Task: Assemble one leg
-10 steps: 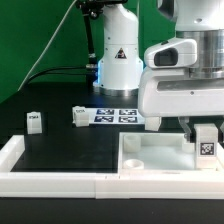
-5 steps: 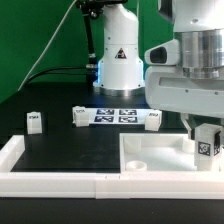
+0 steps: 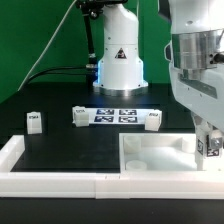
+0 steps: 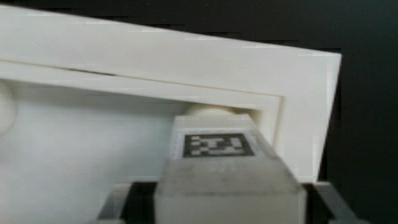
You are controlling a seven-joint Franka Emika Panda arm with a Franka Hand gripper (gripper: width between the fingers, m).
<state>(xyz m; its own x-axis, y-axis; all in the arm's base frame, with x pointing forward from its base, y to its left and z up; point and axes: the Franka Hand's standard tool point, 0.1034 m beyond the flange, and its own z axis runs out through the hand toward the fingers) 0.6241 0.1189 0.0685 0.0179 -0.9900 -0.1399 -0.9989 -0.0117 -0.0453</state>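
Observation:
I can see the leg at the corner hole and my wrist turned wrong for screwing, so I need to open my gripper, swing it round and grip the leg's other sides (image 4: pixel 219 146).
My gripper (image 3: pixel 210 140) is shut on a small white leg (image 3: pixel 211 146) with a black-and-white tag and holds it over the corner of the large white square piece (image 3: pixel 160 155) at the exterior view's right. In the wrist view the leg (image 4: pixel 219 150) stands between my dark fingers (image 4: pixel 128 198), its tip at a corner hole of the square piece (image 4: pixel 196 70). Three more legs stand on the black table: one (image 3: pixel 33 121) at the exterior view's left, one (image 3: pixel 78 116) and one (image 3: pixel 152 120) beside the marker board (image 3: pixel 115 116).
A white rail (image 3: pixel 60 180) runs along the table's front edge and up the left side. The robot's white base (image 3: pixel 118 60) stands behind the marker board.
My gripper has stayed, with the leg in it, at the square piece's right corner. The other legs have not moved.

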